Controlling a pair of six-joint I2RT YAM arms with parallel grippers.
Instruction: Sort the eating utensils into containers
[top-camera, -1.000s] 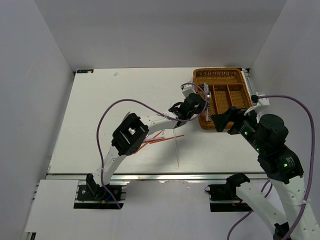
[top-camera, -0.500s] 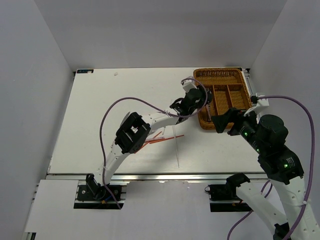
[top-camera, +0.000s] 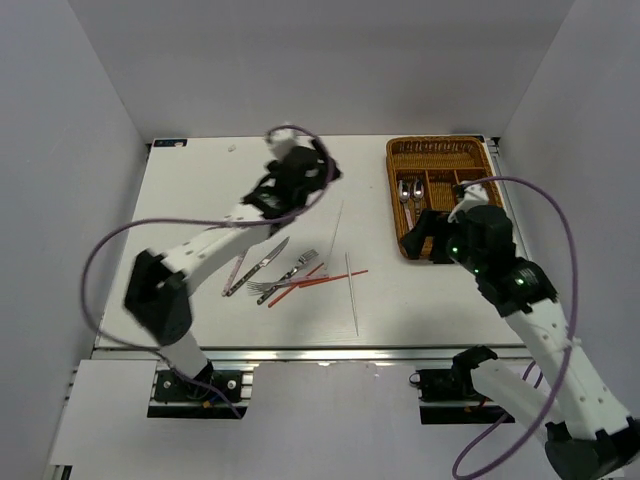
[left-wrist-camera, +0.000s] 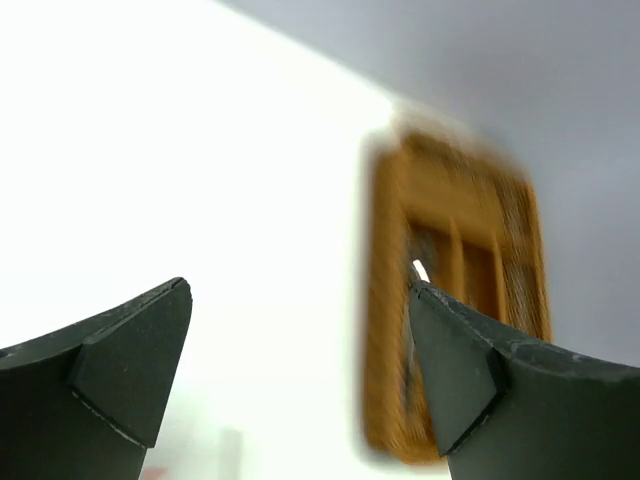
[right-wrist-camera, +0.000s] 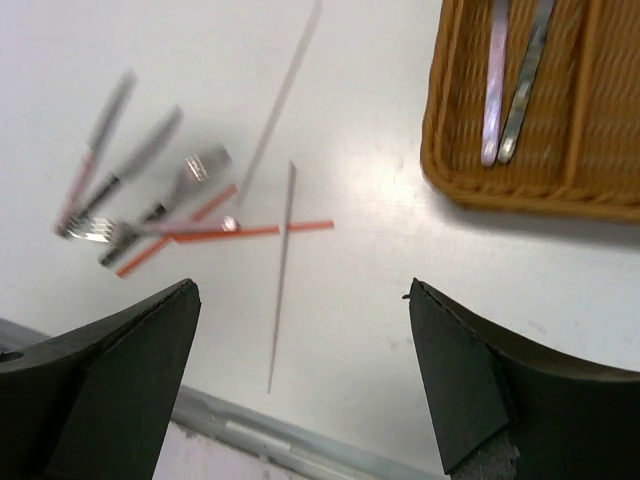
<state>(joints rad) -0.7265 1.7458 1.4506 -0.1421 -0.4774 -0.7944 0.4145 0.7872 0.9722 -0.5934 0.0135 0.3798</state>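
The white chopstick lies across a red chopstick, and my right gripper needs to go to it next and close near the white chopstick's far end (top-camera: 349, 264) (right-wrist-camera: 290, 192).
The brown wicker tray (top-camera: 470, 160) stands at the far right of the table. Two spoons (top-camera: 408, 192) lie in its leftmost long slot, and their handles (right-wrist-camera: 497, 80) show in the right wrist view. Two knives (top-camera: 255, 265), two forks (top-camera: 290, 275), red chopsticks (top-camera: 322, 278) and white chopsticks (top-camera: 352, 292) lie loose at the middle front. My left gripper (top-camera: 318, 172) hangs open and empty over the far middle, left of the tray (left-wrist-camera: 385, 330). My right gripper (top-camera: 422, 238) is open and empty by the tray's near left corner (right-wrist-camera: 450, 180).
One white chopstick (right-wrist-camera: 283, 260) crosses a red chopstick (right-wrist-camera: 250, 230); another white one (top-camera: 335, 225) lies apart, farther back. The table's front rail (right-wrist-camera: 260, 435) shows just beyond the right fingertips. White walls close in the left, right and back.
The left jaws opened over the tray and left a spoon in it. The left arm then swung left, away from the tray. The right arm shifted left, toward the tray's near corner.
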